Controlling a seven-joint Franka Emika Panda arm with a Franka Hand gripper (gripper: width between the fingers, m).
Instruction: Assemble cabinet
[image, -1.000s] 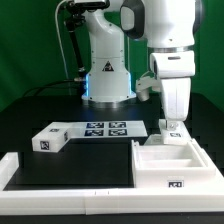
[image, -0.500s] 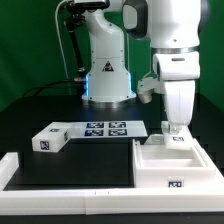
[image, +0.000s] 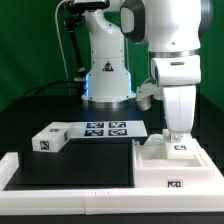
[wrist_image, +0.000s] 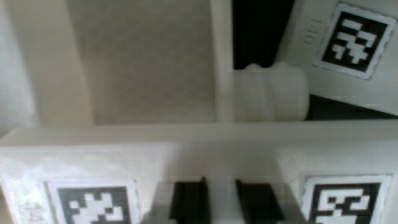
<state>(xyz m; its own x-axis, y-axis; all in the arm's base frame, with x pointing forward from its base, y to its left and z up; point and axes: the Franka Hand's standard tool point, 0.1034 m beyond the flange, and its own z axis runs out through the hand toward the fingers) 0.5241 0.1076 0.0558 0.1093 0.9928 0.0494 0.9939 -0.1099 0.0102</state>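
Note:
The thin white tagged cabinet part will be released from my gripper, so that it lies along one side of the white open box (image: 184, 157).
The cabinet's white open box (image: 172, 170) stands on the black table at the exterior view's right, with a tag on its front. My gripper (image: 178, 140) hangs straight down over the box's far side. Its dark fingers (wrist_image: 187, 200) stand close together with a thin white tagged cabinet part (wrist_image: 221, 195) between them, so it is shut on that part. The part's tag (image: 181, 150) shows just under the fingers. A rounded white peg (wrist_image: 267, 92) and another tag (wrist_image: 352, 40) lie below. A loose white tagged block (image: 50, 139) lies at the exterior view's left.
The marker board (image: 105, 128) lies flat in the middle of the table. A low white rail (image: 60, 175) edges the table's front. The robot's white base (image: 105, 75) stands behind, with cables beside it.
My gripper has moved toward the exterior camera and slightly to the exterior view's right, and the tagged white part between its fingers has come with it toward the box.

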